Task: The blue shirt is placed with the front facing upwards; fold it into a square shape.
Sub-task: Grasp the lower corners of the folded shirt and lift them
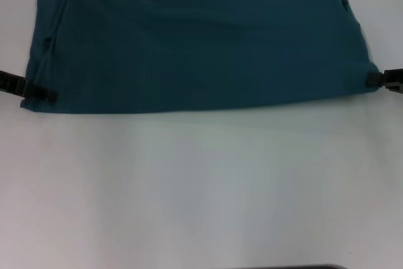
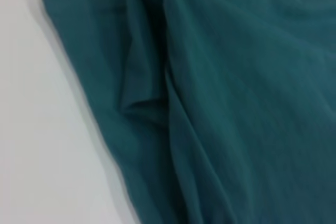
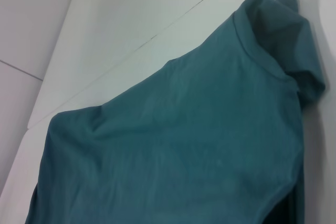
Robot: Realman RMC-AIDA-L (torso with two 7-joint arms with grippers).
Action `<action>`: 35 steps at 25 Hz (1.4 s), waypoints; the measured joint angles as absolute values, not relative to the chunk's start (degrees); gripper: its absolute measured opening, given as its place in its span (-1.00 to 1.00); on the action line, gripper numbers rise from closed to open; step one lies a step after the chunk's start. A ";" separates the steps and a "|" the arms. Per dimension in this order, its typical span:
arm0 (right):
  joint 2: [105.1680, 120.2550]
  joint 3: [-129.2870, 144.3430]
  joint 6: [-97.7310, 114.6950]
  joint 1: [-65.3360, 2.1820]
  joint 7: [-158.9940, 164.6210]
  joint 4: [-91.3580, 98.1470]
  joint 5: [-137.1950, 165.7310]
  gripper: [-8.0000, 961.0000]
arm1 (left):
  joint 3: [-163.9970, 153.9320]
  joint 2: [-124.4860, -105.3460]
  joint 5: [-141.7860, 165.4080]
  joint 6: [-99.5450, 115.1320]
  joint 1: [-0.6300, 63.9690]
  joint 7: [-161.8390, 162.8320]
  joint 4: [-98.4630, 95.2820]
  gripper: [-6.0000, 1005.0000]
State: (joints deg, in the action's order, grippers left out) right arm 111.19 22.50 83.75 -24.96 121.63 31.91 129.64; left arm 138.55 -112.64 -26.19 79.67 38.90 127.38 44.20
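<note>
The finger of my left gripper lies inward of the blue shirt's near corner, so next I open it and pinch closer to that corner (image 1: 39, 106) before pulling the shirt nearer.
The blue shirt (image 1: 195, 48) lies as a long teal band across the far part of the white table, plain side up, with no lettering showing. My left gripper (image 1: 39, 94) sits at the band's near left corner, its dark tip over the cloth edge, and looks shut on the fabric. At the near right corner my right gripper (image 1: 376, 79) pinches the edge in the same way. In the left wrist view, layered folds of the shirt (image 2: 210, 103) fill the picture. The right wrist view shows the shirt (image 3: 184, 145) with a hemmed sleeve end turned up.
Bare white table (image 1: 201, 187) stretches from the shirt's near edge to me. In the right wrist view a white tiled wall (image 3: 31, 35) stands behind the table's far edge.
</note>
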 joint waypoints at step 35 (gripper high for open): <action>111.03 22.49 83.60 -24.96 121.59 31.91 129.59 -0.79 | 137.83 -111.75 -24.71 80.98 39.88 128.45 42.13 -0.34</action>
